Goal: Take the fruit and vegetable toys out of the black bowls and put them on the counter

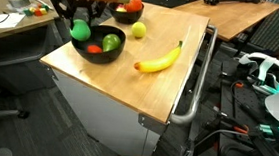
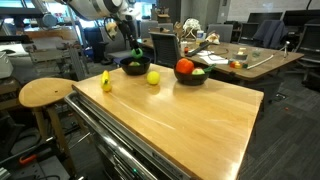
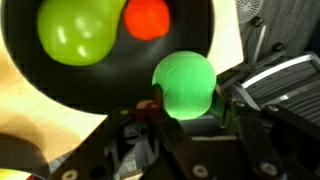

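I need to let go of the round green toy on the counter (image 1: pixel 145 51) between the near bowl and the banana.
My gripper (image 3: pixel 187 102) is shut on a bright green round toy (image 3: pixel 184 82), which sits between both fingers over the near rim of a black bowl (image 3: pixel 120 75). A yellow-green pear-like piece (image 3: pixel 75 30) and a red piece (image 3: pixel 147 18) lie in that bowl. In an exterior view the green ball (image 1: pixel 80 29) hangs at the left edge of the near bowl (image 1: pixel 96 51). The far bowl (image 1: pixel 122 14) holds a red bell pepper (image 1: pixel 134 5). A banana (image 1: pixel 158 59) and a lemon (image 1: pixel 138 30) lie on the light wooden counter (image 1: pixel 99 80).
The counter has a metal bar handle (image 1: pixel 192 92) on its front. Cluttered wooden desks (image 2: pixel 245 58) stand behind it, a round wooden stool (image 2: pixel 45 92) beside it, and cables and a headset (image 1: pixel 265 70) lie on a black cart.
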Tool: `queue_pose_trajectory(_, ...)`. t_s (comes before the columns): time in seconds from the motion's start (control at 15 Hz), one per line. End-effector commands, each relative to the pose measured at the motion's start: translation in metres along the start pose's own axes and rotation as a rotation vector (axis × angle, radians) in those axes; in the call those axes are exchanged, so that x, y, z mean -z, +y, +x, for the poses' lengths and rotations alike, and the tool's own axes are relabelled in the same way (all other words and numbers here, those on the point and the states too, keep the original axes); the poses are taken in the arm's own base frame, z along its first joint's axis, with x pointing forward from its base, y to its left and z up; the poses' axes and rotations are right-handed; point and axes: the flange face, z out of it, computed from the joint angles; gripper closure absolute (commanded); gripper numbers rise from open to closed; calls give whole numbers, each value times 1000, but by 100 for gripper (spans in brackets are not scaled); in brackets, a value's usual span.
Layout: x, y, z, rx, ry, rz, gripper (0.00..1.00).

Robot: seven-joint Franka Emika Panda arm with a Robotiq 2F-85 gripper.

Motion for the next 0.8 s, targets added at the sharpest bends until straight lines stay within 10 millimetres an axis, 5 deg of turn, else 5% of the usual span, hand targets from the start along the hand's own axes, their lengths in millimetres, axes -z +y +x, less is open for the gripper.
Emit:
queue_pose_trajectory(0.0, 85, -6, -13, -1, 29, 110, 77)
queue_pose_trajectory(0.2, 134, 9, -29, -18, -1, 119, 77)
queue_pose_trajectory(0.33, 150, 34, -43, -46, -30, 80, 77)
queue_pose_trajectory(0.53, 157, 72, -55, -117, -79, 28, 77)
queue_pose_trajectory(0.73, 140, 108, -53, -197, -83, -32, 77)
